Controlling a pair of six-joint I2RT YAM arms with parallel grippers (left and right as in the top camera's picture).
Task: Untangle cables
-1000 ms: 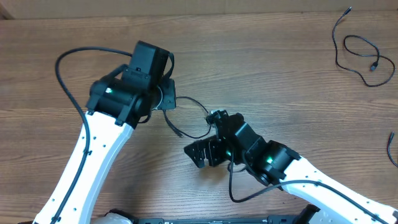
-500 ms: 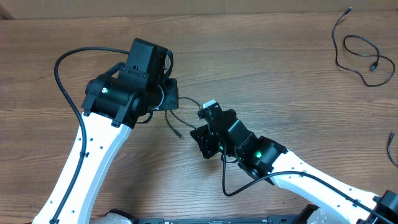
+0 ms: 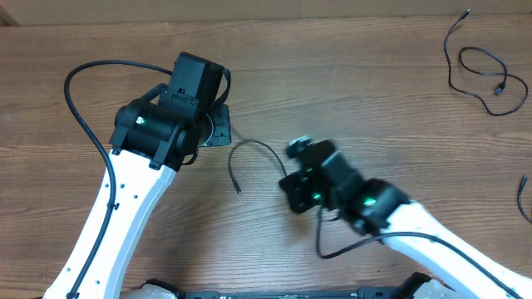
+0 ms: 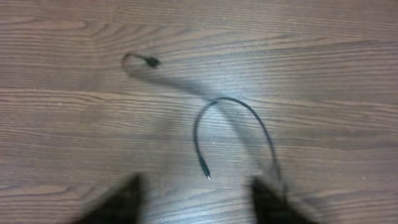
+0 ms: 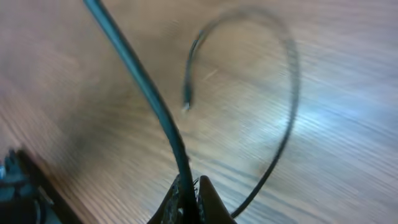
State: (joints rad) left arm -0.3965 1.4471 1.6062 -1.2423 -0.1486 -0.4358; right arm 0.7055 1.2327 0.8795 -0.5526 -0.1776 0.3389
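I need to use my right gripper to set the thin black cable down on the bare wood point(image 3: 437, 151) in front of the far looped cable.
One thin black cable point(image 3: 253, 143) arcs across the wooden table between the two arms, its free plug end point(image 3: 237, 189) pointing toward the front. My left gripper point(image 3: 223, 124) stands open just left of it; in the left wrist view its dark fingers point(image 4: 121, 202) are spread, with the cable's arc point(image 4: 233, 102) and plug point(image 4: 205, 175) lying free ahead of them. My right gripper point(image 3: 289, 176), blurred, is shut on the cable's middle. The right wrist view shows the jaws point(image 5: 188, 198) pinched on the cable point(image 5: 149, 93), the rest looping beyond. More cables point(image 3: 478, 66) lie at the far right.
A further thin cord point(image 3: 524, 199) lies at the right edge. Thick black arm cords point(image 3: 332, 249) loop out beside the left arm point(image 3: 79, 108) and under the right arm. A small dark plug point(image 4: 151, 61) lies on the wood in the left wrist view.
My left gripper has opened and let the cable go. The right gripper has shut on the cable and moved right, drawing it away from the left gripper.
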